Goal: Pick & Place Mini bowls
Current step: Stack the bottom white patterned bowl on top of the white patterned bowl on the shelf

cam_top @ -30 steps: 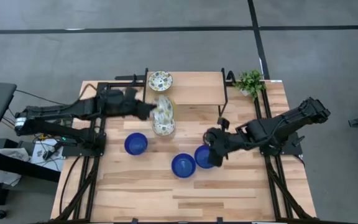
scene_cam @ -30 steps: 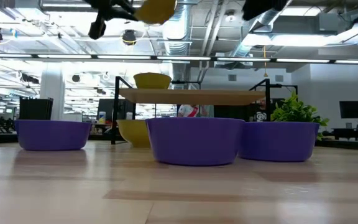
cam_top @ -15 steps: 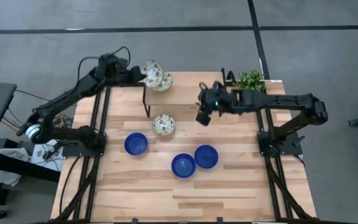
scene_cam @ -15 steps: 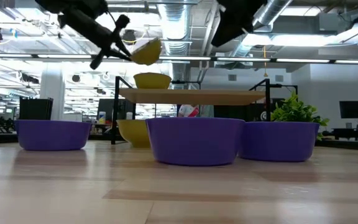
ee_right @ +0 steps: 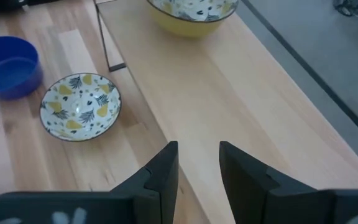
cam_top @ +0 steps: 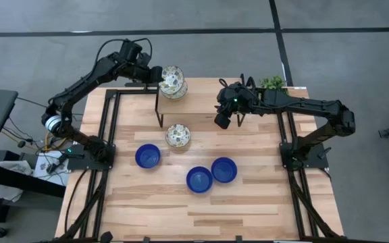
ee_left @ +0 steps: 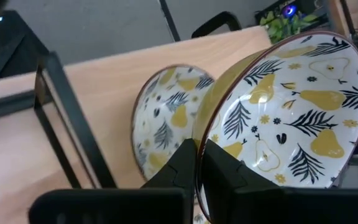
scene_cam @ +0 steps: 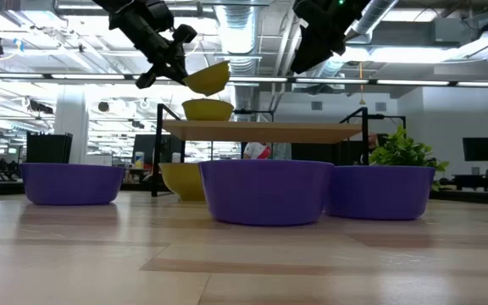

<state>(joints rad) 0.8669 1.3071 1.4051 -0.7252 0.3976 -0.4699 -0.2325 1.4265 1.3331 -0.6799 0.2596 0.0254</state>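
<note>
Next, I release the cream bowl from my left gripper inside the second patterned bowl on the raised wooden shelf (cam_top: 173, 86) (ee_left: 178, 132).
My left gripper (cam_top: 159, 74) is shut on a cream bowl with a yellow pear and leaf pattern (ee_left: 291, 112), held tilted over the raised wooden shelf (cam_top: 208, 98). It hangs just above a second patterned bowl (cam_top: 175, 90) that stands on the shelf's far left part. A third patterned bowl (cam_top: 177, 135) sits on the table in front of the shelf. Three blue bowls (cam_top: 147, 156), (cam_top: 199, 179), (cam_top: 223, 169) stand on the table. My right gripper (cam_top: 222, 121) is open and empty above the shelf's near right part. My left gripper pinches the held bowl's rim (ee_left: 199, 146), one finger inside the bowl and one on its yellow outer wall. The fingers come slanting down from the table's left side. The bowl is lifted clear and tipped, its inside facing up and toward the left, above the shelf bowl (scene_cam: 207, 109).
A small green plant (cam_top: 272, 86) stands at the table's far right corner, behind my right arm. The shelf rests on thin black legs (cam_top: 159, 113). Bare wood lies along the table's near edge (cam_top: 201, 216) and on the shelf's middle (ee_right: 229, 81).
My left gripper has carried the patterned bowl from above the table bowl toward the far edge, ending over the shelf bowl with the bowl tipped on edge. My right gripper has risen from the blue bowls and moved toward the far edge, over the shelf.
</note>
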